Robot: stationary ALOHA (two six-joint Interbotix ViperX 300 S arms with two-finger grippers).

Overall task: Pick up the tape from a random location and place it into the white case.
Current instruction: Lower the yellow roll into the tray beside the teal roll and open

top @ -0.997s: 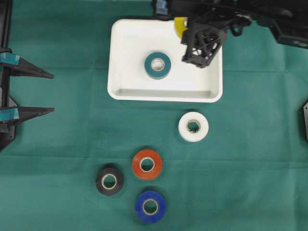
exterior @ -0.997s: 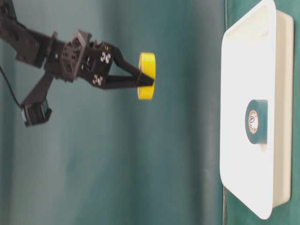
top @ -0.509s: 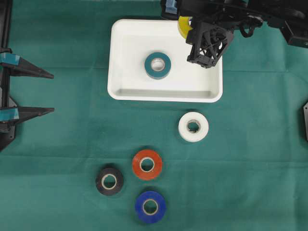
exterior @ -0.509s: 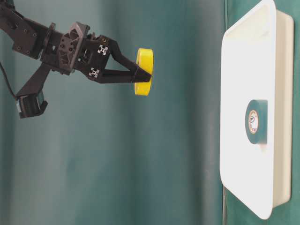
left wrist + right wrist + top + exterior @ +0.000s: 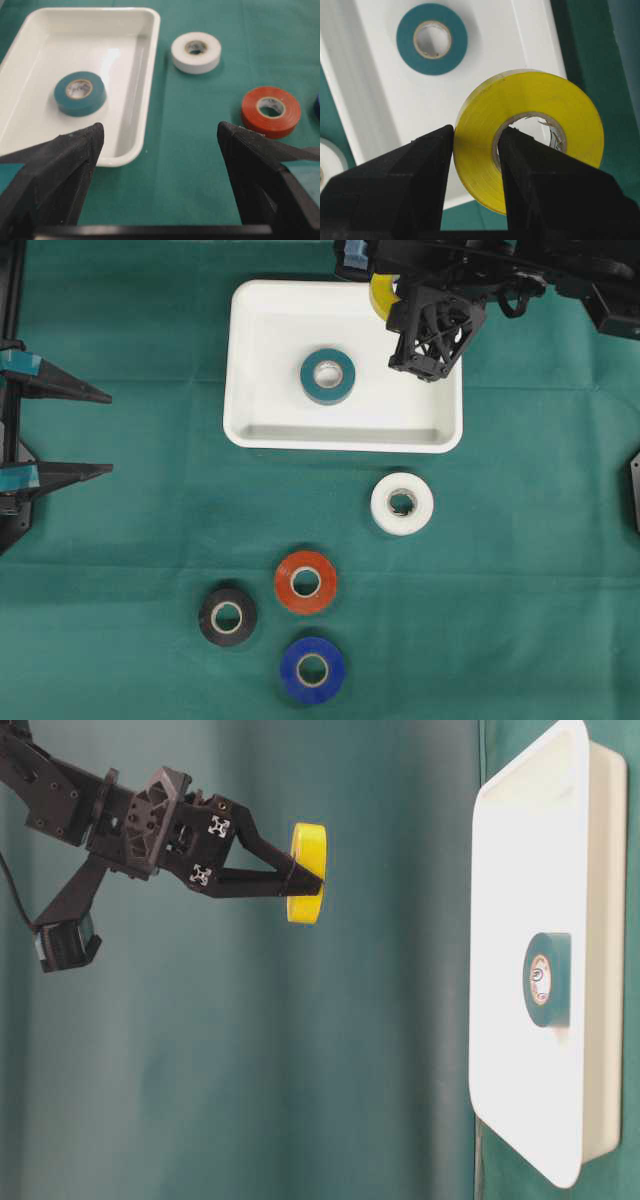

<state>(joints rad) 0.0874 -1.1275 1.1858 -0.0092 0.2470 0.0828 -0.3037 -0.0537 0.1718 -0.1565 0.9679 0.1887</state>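
The yellow tape roll, now high above the case, is to come out of my right gripper. It will be let go close beside the teal tape roll on the case's bottom [image 5: 398, 366] [image 5: 474, 117].
My right gripper [image 5: 476, 136] is shut on a yellow tape roll [image 5: 535, 97], one finger through its core and one outside. It holds the roll [image 5: 307, 873] high in the air above the far right corner of the white case [image 5: 280, 340]. In the overhead view the yellow tape [image 5: 380, 295] peeks out from under the arm. A teal tape roll [image 5: 328, 376] lies flat in the middle of the case. At the left edge, far from the case, my left gripper [image 5: 100, 433] stands open with nothing between its fingers [image 5: 80, 150].
On the green cloth in front of the case lie a white roll [image 5: 402, 503], an orange roll [image 5: 306, 582], a black roll [image 5: 227, 616] and a blue roll [image 5: 313, 669]. The right arm's body [image 5: 432, 332] overhangs the case's right side.
A second ago the right gripper shifted slightly with the yellow tape; over the last half second it has held still. The left arm has not moved.
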